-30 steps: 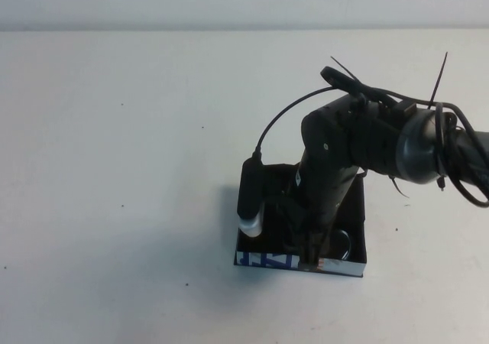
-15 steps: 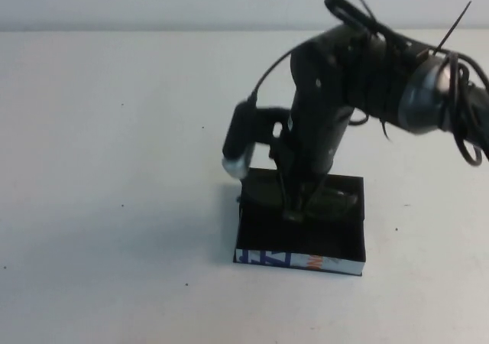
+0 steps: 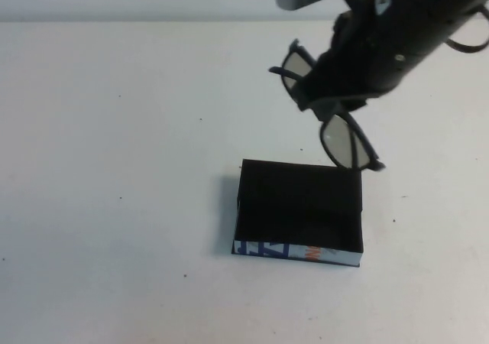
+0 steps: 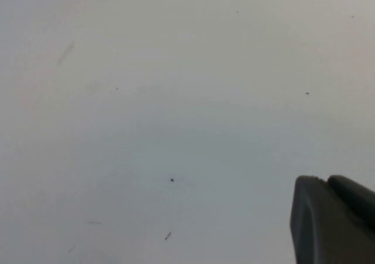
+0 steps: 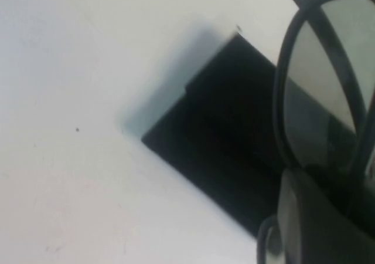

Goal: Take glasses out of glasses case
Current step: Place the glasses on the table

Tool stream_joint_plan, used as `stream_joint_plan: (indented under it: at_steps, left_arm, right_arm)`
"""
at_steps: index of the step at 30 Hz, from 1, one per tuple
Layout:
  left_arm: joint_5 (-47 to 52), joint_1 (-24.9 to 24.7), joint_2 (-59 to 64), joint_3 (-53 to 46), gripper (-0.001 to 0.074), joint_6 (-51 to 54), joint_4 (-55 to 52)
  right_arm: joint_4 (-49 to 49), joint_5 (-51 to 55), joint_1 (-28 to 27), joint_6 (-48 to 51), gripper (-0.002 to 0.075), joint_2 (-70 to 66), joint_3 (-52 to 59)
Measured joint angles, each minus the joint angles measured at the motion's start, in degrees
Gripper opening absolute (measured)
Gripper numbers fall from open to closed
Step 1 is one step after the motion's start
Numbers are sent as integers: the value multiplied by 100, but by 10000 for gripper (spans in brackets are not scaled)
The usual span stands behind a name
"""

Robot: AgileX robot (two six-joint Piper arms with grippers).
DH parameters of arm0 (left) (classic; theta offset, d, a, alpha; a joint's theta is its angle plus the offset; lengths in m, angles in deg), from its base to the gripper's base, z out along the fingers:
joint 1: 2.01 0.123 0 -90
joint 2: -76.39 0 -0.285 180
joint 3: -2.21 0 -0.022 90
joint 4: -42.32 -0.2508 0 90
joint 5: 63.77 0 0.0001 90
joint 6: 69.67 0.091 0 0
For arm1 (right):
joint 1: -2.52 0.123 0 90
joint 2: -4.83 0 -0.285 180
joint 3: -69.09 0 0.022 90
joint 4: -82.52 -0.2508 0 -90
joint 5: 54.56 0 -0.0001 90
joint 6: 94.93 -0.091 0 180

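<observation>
The robot's right gripper will release the glasses on the bare table (image 3: pixel 442 258) next to the glasses case, out on the right gripper's side.
The glasses case (image 3: pixel 298 206), a shallow black box with a white printed front wall, sits open on the table right of centre. My right gripper (image 3: pixel 330 103) is raised above and behind the case, shut on the glasses (image 3: pixel 341 141) at their bridge. The dark frame hangs in the air with one lens at the lower right and one at the upper left. In the right wrist view a lens (image 5: pixel 325 94) shows over the case (image 5: pixel 222 135). My left gripper is out of the high view; the left wrist view shows only dark fingers (image 4: pixel 328 223) over bare table.
The white table (image 3: pixel 114 168) stretches all round the case, with a few small dark specks. The right arm's black body and cables fill the top right of the high view.
My right gripper has risen out of the case and moved back, lifting the glasses with it. The case now lies empty and fully in view.
</observation>
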Motion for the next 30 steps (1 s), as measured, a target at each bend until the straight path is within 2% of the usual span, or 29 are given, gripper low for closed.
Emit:
stream_joint_plan:
  at_steps: [6, 11, 13, 17, 24, 30]
  left_arm:
    - [0, 0, 0, 0, -4, 0, 0]
    - [0, 0, 0, 0, -4, 0, 0]
    - [0, 0, 0, 0, -4, 0, 0]
    - [0, 0, 0, 0, -4, 0, 0]
    - [0, 0, 0, 0, -4, 0, 0]
    - [0, 0, 0, 0, -4, 0, 0]
  right_arm:
    - [140, 24, -464, -534, 43, 1411, 1688]
    - [329, 34, -1501, -914, 43, 2329, 3137]
    - [207, 8, -1964, -953, 43, 2529, 3661]
    - [-261, -619, -2541, -966, 43, 2567, 4366]
    - [-572, -1486, -2658, -929, 43, 1996, 4627]
    - [-1020, -1976, -2658, -380, 43, 1127, 4627]
